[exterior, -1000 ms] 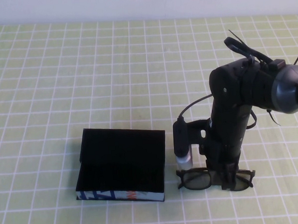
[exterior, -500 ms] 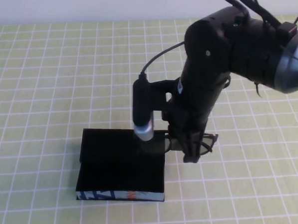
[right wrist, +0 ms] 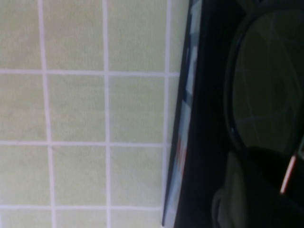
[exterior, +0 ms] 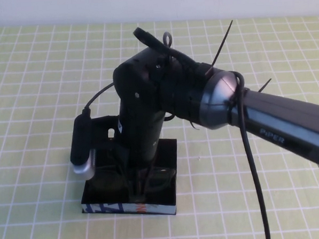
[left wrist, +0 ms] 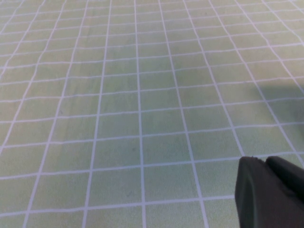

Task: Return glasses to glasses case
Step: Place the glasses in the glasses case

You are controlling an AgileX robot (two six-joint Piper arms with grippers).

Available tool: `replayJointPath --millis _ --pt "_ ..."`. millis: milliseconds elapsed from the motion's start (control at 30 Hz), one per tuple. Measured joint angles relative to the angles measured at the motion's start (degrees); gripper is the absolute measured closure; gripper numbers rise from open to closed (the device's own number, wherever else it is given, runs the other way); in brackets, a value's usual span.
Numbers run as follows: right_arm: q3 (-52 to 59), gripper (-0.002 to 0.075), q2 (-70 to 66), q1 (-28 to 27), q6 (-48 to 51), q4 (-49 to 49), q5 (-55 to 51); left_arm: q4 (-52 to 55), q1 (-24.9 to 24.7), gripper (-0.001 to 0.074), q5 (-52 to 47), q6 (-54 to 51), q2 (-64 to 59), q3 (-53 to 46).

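My right gripper has the black glasses to put down. It will lay them in the glasses case, lengthwise just behind its blue-white patterned side (exterior: 132,189) (right wrist: 249,129).
The black glasses case (exterior: 167,151) lies open near the table's front, its blue-white patterned side with the orange mark facing me. My right gripper (exterior: 137,190) reaches down into the case and is shut on the black glasses (exterior: 160,178), which hang just above or on the lining. In the right wrist view a lens of the glasses (right wrist: 266,85) lies over the case (right wrist: 187,109), with the gripper (right wrist: 251,185) right by it. My left gripper (left wrist: 268,190) shows only in the left wrist view, shut and empty above bare tablecloth.
A green tablecloth with a white grid (exterior: 39,77) covers the table. The right arm's dark body (exterior: 163,92) and wrist camera (exterior: 82,147) hide most of the case. A pale wall runs along the table's far edge.
My right arm has carried the glasses from the cloth at the right of the case leftward, up and over the case rim, to above the case's inside.
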State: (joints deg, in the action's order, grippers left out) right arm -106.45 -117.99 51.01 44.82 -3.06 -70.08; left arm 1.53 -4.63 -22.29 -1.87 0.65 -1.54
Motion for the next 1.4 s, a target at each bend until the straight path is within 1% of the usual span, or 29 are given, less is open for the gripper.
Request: replayJointPath --millis 667,1067,1400 --pt "-1.0 0.0672 -6.0 0.7 -0.3 1.0 0.0 0.0 0.0 0.0738 0.0 0.0 0.0 0.0" --pt "-2.3 0.0673 -6.8 0.7 -0.3 1.0 0.2 0.0 0.0 0.0738 0.0 0.0 0.0 0.0" --pt "-4.5 0.0673 -7.3 0.7 -3.0 1.9 0.0 0.0 0.0 0.0738 0.0 0.0 0.0 0.0"
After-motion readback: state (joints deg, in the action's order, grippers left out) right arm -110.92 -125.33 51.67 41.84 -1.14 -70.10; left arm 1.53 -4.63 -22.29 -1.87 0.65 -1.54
